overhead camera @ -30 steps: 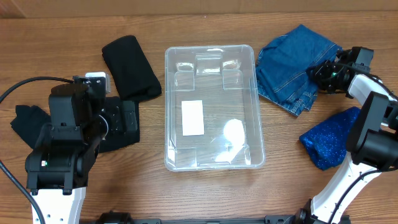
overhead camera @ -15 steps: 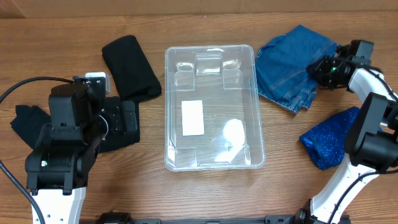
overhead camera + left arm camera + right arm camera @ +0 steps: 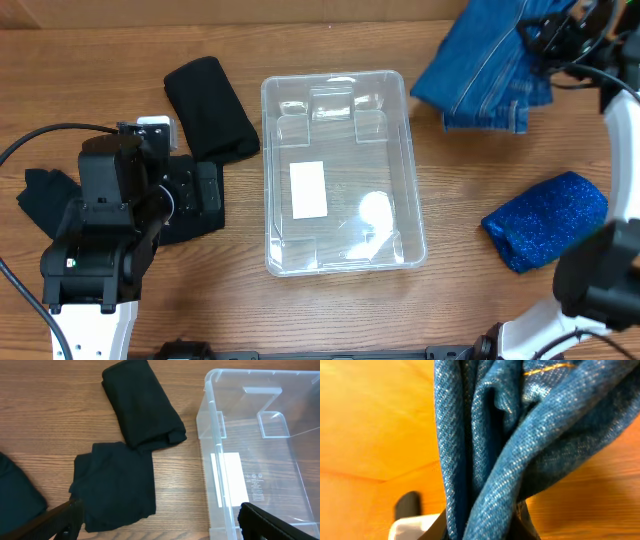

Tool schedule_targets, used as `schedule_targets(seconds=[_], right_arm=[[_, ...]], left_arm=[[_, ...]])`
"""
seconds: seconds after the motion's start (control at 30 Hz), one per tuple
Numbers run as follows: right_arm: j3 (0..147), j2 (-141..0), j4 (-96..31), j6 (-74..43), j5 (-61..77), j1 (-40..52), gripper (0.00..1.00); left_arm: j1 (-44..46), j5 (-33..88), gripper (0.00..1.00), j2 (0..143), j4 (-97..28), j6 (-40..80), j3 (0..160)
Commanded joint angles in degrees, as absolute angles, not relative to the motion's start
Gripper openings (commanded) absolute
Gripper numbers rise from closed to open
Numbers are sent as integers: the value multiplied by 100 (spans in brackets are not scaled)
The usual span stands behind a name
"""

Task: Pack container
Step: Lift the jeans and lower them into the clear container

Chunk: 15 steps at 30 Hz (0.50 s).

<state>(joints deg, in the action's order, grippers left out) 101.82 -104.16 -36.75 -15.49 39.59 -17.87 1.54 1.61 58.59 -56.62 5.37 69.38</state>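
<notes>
The blue denim garment, now hanging off the table, will be let go by my right gripper on the base of the clear container (image 3: 335, 182), covering the white label.
The clear container (image 3: 266, 180) lies in the middle of the table with nothing in it but the white label (image 3: 308, 189) on its base. At the back right, my right gripper (image 3: 556, 34) is shut on a blue denim garment (image 3: 480, 70), which hangs off the table. In the right wrist view the bunched denim (image 3: 520, 435) fills the frame and rises from between the jaws of the right gripper (image 3: 480, 529). My left gripper (image 3: 160, 530) stands open above a flat black garment (image 3: 117, 485), left of the container's wall (image 3: 212, 445).
A folded black garment (image 3: 208, 107) lies left of the container at the back. Another black garment (image 3: 45, 200) sits at the far left, partly under the left arm (image 3: 105, 220). A sparkly blue garment (image 3: 545, 220) rests at the right.
The right gripper has lifted the denim garment off the table and carried it up toward the back. The left arm has not moved.
</notes>
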Motion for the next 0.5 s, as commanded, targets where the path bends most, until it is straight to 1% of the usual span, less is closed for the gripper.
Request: schedule_targets(seconds=[0.0,0.1,0.2,0.27,0.4,0.47], right_arm=[[10798,-9461,-4117,-945,5588,-1741,4],[10886,-9021,-4834,-582,6390,-1675,4],[10886,-8718,-5489,-515,6941,-1566,4],[10886,-8586,-5979,-220,7264,-1367,4],[10873,-8558,-6735,244,7284,-602,4],[10838,-8591,-6965,368,6928,-110,4]], left_arm=[[189,89,100,5887,-5658,381,7076],[189,86,100,5887,-5653,381,7076],[189,89,100,5887,-5655,381,7076],[189,89,100,5887,-5655,381,7076],[189,89,100,5887,-5655,381,7076],[189,89,100,5887,-5658,381,7076]])
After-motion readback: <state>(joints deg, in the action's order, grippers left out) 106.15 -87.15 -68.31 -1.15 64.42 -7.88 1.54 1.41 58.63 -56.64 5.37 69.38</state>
